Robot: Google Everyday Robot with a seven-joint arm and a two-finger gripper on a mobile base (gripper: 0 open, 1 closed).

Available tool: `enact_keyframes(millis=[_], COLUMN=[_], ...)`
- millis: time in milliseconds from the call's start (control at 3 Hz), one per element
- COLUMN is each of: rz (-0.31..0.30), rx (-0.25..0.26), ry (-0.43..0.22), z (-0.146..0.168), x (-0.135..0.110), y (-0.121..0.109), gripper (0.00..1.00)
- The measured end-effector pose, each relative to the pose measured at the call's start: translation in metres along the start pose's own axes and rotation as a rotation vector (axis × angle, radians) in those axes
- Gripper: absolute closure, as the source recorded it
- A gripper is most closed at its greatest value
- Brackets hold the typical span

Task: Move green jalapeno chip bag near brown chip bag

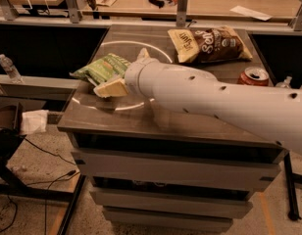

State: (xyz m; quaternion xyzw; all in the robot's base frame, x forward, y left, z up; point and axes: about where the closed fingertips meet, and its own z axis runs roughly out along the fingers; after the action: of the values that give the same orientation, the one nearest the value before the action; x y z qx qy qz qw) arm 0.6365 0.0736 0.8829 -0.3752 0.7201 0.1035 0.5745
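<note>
The robot's gripper needs to close on the end of the green jalapeno chip bag (114, 72) closest to the white arm, leaving the bag's far end sticking out.
The green jalapeno chip bag (101, 67) lies on the left part of the dark table top (116, 119), light green and crinkly. The brown chip bag (210, 44) lies flat at the back right, with a cream-yellow left end and white lettering. My gripper (109, 88) is at the end of the thick white arm that reaches in from the right. Its cream fingers (112, 87) sit right at the near right edge of the green bag, partly over it. The arm hides the wrist and part of the table behind it.
A red cola can (252, 76) stands at the table's right edge, next to the arm. A water bottle (9, 67) stands on a ledge to the left. Wooden desks with papers run along the back. White crumpled paper (34, 120) lies lower left.
</note>
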Motion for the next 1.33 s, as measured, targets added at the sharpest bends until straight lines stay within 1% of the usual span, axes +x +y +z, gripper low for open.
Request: enact_keyframes(millis=[333,667,1000,1333], rz=[-0.014,-0.020,-0.034,-0.037], rx=[-0.056,-0.151,-0.245,-0.280], ry=[-0.010,0.000,0.018,0.029], z=[0.026,0.048,0.059,0.066], x=[-0.015,-0.020,-0.019,-0.016], y=[0.014,0.031,0.043,0.046], gripper=[0.00,0.00,0.00,0.00])
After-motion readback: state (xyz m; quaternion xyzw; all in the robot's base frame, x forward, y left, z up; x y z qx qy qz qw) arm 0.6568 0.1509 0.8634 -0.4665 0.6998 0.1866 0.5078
